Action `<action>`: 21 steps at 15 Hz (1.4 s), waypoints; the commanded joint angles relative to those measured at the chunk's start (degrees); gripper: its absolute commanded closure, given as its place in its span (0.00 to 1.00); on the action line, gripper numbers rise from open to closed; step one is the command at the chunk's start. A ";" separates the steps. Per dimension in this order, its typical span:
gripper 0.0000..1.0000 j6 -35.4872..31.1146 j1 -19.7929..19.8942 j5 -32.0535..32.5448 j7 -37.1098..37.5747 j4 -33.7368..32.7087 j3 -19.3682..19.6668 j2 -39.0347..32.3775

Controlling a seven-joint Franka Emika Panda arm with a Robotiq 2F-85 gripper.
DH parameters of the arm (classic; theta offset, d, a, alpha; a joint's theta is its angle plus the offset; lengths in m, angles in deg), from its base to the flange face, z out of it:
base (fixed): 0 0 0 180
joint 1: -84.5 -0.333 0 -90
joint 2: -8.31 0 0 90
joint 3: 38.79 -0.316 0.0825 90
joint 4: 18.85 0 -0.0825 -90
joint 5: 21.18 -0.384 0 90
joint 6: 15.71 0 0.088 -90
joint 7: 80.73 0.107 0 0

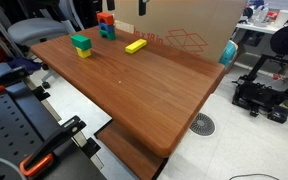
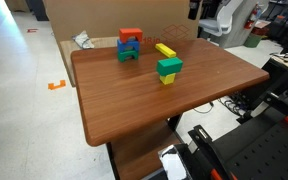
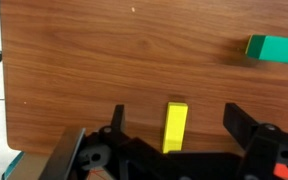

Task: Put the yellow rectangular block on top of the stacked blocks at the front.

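The robot's gripper needs to close on the middle of the yellow rectangular block (image 1: 136, 46) (image 3: 175, 127), with one finger along each of the block's two long sides.
The yellow rectangular block (image 1: 135, 46) (image 2: 165, 50) lies flat on the wooden table (image 1: 144, 90). In the wrist view the block (image 3: 174, 127) lies between the two spread fingers of my gripper (image 3: 176, 110), which is open, empty and above it. A green block on a yellow block forms one stack (image 1: 81, 45) (image 2: 169, 70); its green top shows at the wrist view's upper right (image 3: 275, 48). A red and blue stack (image 1: 106, 25) (image 2: 130, 45) stands further off. The arm is almost wholly out of both exterior views.
A cardboard box (image 1: 189, 25) stands against the table's far side. A 3D printer (image 1: 269, 85) sits on the floor beyond one edge. Black and orange equipment (image 2: 214, 150) stands next to another edge. A floor drain (image 1: 201, 123) lies beside the table.
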 commanded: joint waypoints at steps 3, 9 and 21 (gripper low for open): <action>0.00 3.00 0.50 -1.12 2.22 -11.40 -2.00 -9.08; 0.00 4.40 0.14 -1.20 3.78 -18.16 -2.99 -15.81; 0.00 6.92 -0.87 -1.07 7.49 -27.31 -3.59 -25.72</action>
